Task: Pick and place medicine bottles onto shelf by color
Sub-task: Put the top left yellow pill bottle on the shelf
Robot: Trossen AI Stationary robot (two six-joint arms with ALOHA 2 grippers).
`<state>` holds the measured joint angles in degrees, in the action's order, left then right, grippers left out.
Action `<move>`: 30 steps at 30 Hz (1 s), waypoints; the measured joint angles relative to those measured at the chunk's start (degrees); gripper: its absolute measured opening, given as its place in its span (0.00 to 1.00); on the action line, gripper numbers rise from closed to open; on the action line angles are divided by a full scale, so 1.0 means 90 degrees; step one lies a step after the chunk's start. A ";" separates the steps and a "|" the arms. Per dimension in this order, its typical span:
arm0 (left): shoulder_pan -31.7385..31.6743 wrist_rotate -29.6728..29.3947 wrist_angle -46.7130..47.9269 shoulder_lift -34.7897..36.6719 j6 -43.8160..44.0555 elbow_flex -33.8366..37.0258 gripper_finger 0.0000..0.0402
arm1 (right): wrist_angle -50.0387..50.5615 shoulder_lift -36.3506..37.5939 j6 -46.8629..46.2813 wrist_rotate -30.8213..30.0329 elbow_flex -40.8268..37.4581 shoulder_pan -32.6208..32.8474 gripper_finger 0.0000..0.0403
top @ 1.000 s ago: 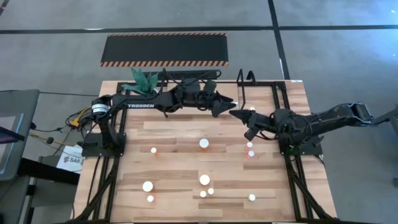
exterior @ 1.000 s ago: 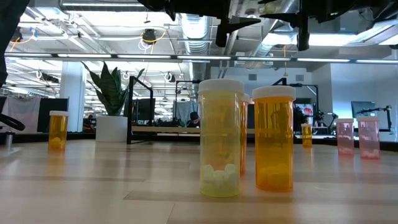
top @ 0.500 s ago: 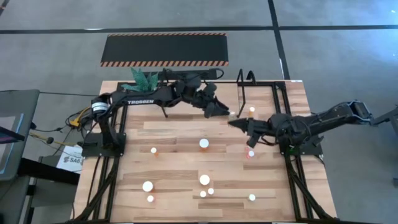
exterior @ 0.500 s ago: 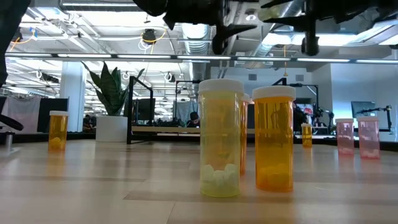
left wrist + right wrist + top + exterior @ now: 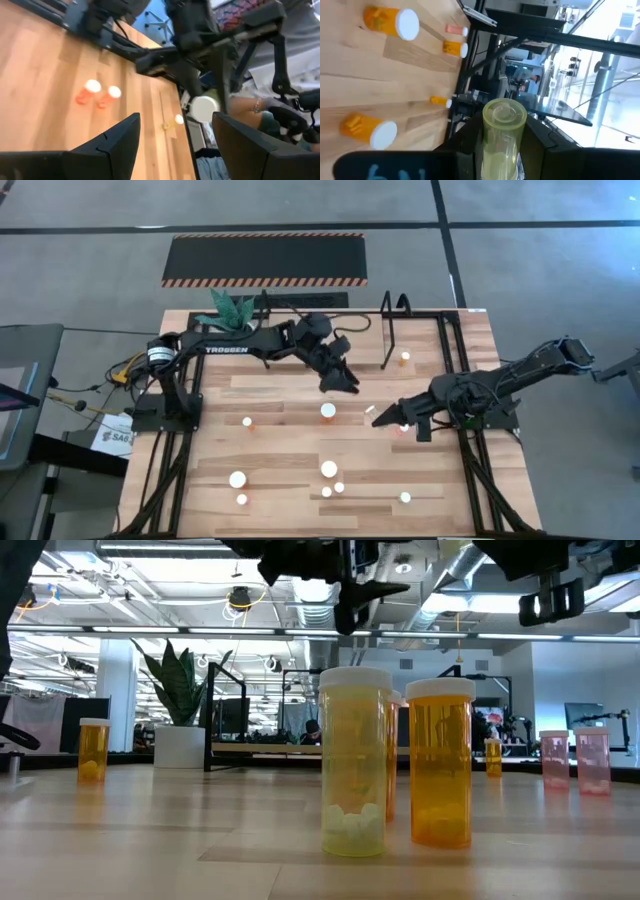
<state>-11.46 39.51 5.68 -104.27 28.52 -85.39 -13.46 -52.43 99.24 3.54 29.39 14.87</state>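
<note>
Next, my left gripper closes on the white cap (image 5: 369, 409) (image 5: 204, 108) of the yellow medicine bottle, since my right gripper holds the other end of the bottle.
My right gripper (image 5: 385, 418) is shut on a yellow medicine bottle (image 5: 501, 137), above the table's middle right and over a red-pink bottle (image 5: 403, 426). My left gripper (image 5: 348, 383) is open and empty, above the table's middle, near the shelf; its wide-apart fingers show in the left wrist view (image 5: 175, 120). Several bottles stand on their bases on the table: a large one (image 5: 328, 411), a small orange one (image 5: 247, 421), and a group near the front (image 5: 329, 469). One bottle (image 5: 404, 359) stands by the shelf's black hoop upright (image 5: 395, 305). My right gripper pinches the yellow bottle's body (image 5: 499, 160) between its two fingers, at the end away from the cap. The bottle lies along the fingers with its cap end (image 5: 505, 113) pointing out ahead. It is lifted clear of the table.
A green plant (image 5: 232, 308) stands at the far left by the shelf. A black hazard-striped mat (image 5: 265, 260) lies beyond the table. Black frame rails run along both table sides (image 5: 455, 360). In the low view, large yellow (image 5: 353, 762) and orange (image 5: 440, 762) bottles stand close to the camera.
My right gripper has carried the yellow bottle from beside the shelf toward the table's near edge. My left gripper has also moved toward the near edge and turned to point that way, drawing apart from the right gripper.
</note>
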 joint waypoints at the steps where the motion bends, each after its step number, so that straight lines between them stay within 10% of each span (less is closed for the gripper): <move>1: 0.0082 -0.0072 -0.0004 0.0000 0.0026 0.0000 0.58 | -0.0142 -0.0058 -0.0001 0.0009 0.0002 0.0000 0.27; 30: 0.0704 -0.0110 0.0048 0.0002 0.1188 0.0010 0.58 | -0.1350 -0.0973 0.1022 0.0135 0.0049 0.0017 0.27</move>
<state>-5.13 38.52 6.11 -104.25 39.21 -85.30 -25.61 -61.19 108.44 4.75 29.82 15.03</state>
